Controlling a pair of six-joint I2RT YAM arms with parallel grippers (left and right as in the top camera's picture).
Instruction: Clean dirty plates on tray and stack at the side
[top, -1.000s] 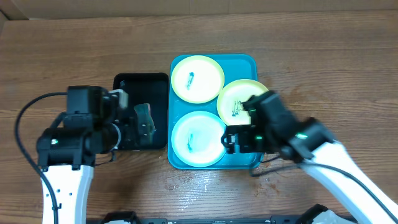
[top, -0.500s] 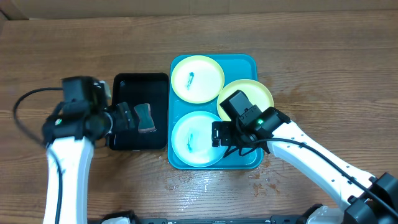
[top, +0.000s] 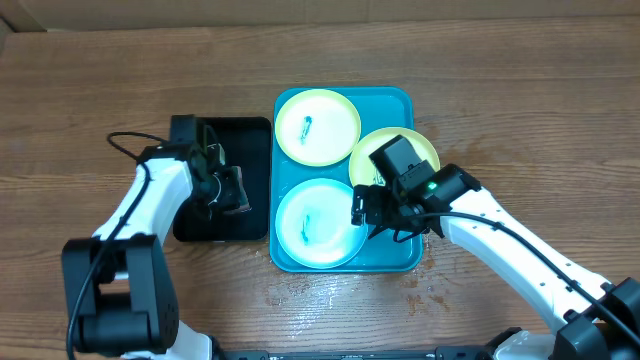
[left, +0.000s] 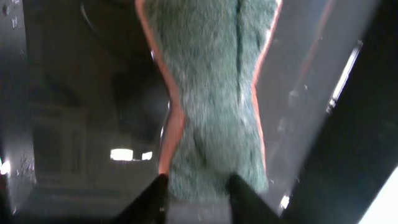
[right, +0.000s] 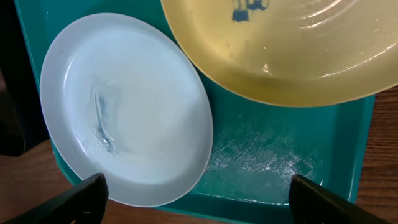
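I have my left gripper at the green sponge's near end with most of it stretching ahead, so I will open it and pinch its narrow middle (left: 217, 102) before I wipe the cyan plate.
Three plates lie on the turquoise tray (top: 397, 101): a yellow-green plate (top: 317, 126) at the back, a second yellow-green plate (top: 384, 150) leaning on the right rim, and a cyan plate (top: 312, 226) in front. All three carry dark-blue smears. My right gripper (top: 375, 215) hovers open over the tray's front right. In the right wrist view the cyan plate (right: 124, 106) and the yellow plate (right: 280, 43) lie ahead of my right gripper (right: 202, 199). My left gripper (left: 198, 198) is down in the black tub (top: 225, 135), shut on a green sponge (left: 214, 93).
The black tub stands against the tray's left side on the wood-grain tabletop (top: 520, 100). A wet patch shows on the tray floor (right: 267, 162). Bare tabletop lies to the right, left and behind the tray.
My left gripper has dropped into the tub and its jaws have closed in on the sponge. My right arm has come down lower over the tray, jaws still wide.
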